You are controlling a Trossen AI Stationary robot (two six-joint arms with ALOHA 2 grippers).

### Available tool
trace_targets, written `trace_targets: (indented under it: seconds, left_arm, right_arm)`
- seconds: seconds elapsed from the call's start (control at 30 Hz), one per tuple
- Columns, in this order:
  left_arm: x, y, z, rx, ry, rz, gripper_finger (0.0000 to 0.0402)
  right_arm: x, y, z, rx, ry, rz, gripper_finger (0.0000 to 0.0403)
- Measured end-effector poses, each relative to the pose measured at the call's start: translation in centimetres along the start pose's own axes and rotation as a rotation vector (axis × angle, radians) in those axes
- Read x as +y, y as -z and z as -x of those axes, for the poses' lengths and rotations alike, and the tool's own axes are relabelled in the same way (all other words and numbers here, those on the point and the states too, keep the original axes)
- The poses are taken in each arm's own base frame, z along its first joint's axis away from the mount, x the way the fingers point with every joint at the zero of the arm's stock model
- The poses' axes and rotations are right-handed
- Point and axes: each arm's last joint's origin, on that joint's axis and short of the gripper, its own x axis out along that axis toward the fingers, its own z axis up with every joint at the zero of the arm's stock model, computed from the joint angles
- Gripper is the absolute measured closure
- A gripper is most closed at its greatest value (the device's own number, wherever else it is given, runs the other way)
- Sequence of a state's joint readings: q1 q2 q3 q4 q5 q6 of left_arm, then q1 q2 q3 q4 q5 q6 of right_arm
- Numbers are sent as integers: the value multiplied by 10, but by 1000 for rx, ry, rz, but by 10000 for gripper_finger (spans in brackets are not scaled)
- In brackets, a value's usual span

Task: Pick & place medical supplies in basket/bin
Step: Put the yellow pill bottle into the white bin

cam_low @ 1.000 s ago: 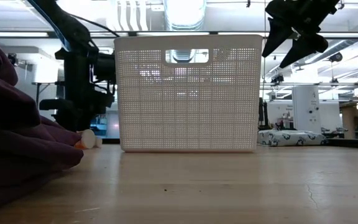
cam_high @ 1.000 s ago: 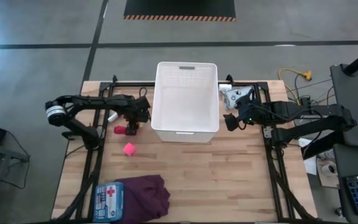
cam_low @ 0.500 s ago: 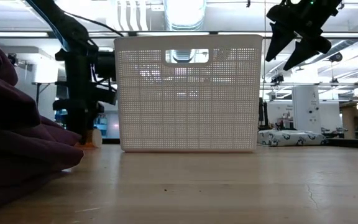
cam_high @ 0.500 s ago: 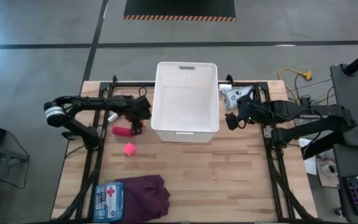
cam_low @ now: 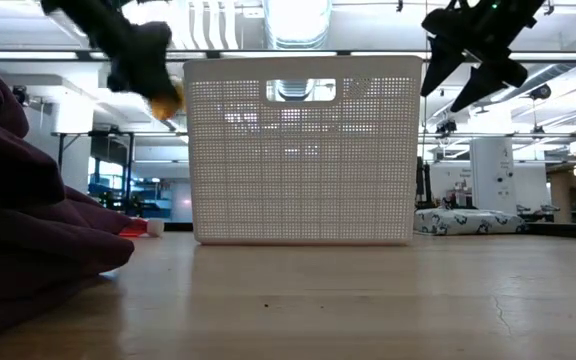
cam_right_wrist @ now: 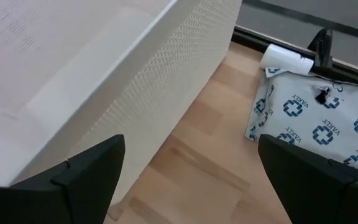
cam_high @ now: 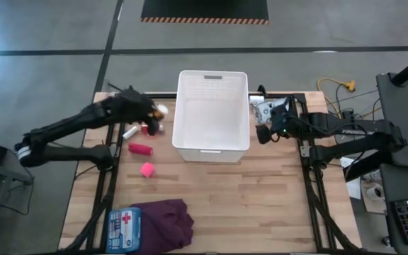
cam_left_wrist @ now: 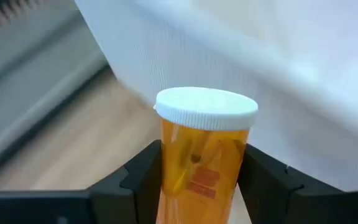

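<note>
The left gripper will release the orange pill bottle on the white basket's bottom, off-center (cam_high: 224, 120) toward the patterned pouch.
My left gripper (cam_high: 151, 113) is shut on an orange pill bottle with a white cap (cam_left_wrist: 205, 149), high above the table beside the white basket's (cam_high: 212, 113) left wall; it also shows in the low view (cam_low: 165, 101). My right gripper (cam_high: 263, 132) hangs open and empty beside the basket's right wall (cam_right_wrist: 166, 81). A pink-red tube (cam_high: 140, 149), a pink cube (cam_high: 146, 169), a white vial (cam_high: 129, 132) and a small red item (cam_high: 146, 128) lie on the table left of the basket. The white-blue patterned pouch (cam_right_wrist: 316, 121) lies on the table to the right of the basket. My left gripper pinches the bottle's orange body (cam_left_wrist: 197, 177) between its two fingers (cam_left_wrist: 140, 180), below the white cap (cam_left_wrist: 205, 107). The fingers lie across the bottle, and the cap points to the side, its top showing in the left wrist view. The bottle is lifted clear of the table, near the height of the basket's rim.
A blue first-aid pouch (cam_high: 125, 228) and a dark purple cloth (cam_high: 167, 224) lie at the near left edge; the cloth fills the low view's left (cam_low: 28, 220). A white roll (cam_right_wrist: 284, 59) lies past the patterned pouch. Bare wood lies near the basket's front.
My left gripper has risen from the table left of the basket, carrying the orange bottle up clear of the table and toward the far edge, beside the basket's left rim. The pink-red tube stays on the table.
</note>
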State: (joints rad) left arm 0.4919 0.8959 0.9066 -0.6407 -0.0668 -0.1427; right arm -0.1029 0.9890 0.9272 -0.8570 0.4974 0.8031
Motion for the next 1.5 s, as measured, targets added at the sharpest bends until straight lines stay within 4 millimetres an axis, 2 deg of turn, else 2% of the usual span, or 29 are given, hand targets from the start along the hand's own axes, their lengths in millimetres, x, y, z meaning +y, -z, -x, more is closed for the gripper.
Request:
trace_targets:
  seconds: [0.1, 0.17, 0.23, 0.3, 0.4, 0.6, 0.83, 1.03, 1.23, 1.5]
  left_arm:
    - [-1, -28, 26, -178, -3, 17, 238]
    - [-4, -48, 34, -269, 6, 22, 238]
    - [-7, -68, 33, -333, 24, 7, 238]
    - [-11, -84, 21, -333, 54, -27, 238]
    - [-17, -100, -12, -260, 85, -86, 238]
    - [-30, -126, -96, -105, 179, -139, 238]
    - [-41, -160, -181, -40, 202, -118, 238]
    - [-56, -164, -233, 134, 201, -117, 238]
    - [-60, -168, -262, 128, 176, -122, 238]
    - [-59, -128, -296, 265, 138, -114, 227]
  right_arm:
    - [-1, -4, -1, -19, -2, -2, 44]
    - [0, -7, -2, -37, -11, -1, 44]
    - [0, -10, -3, -56, -23, 0, 44]
    - [1, -12, -3, -76, -37, 1, 44]
    - [2, -14, -3, -86, -44, 6, 44]
    - [1, -16, 3, -85, -85, -4, 44]
    - [-10, -26, 31, -143, -120, -61, 44]
    - [-21, -28, 49, -188, -133, -119, 44]
    - [-25, -23, 49, -146, -103, -139, 44]
    - [-25, -22, 47, -130, -89, -128, 44]
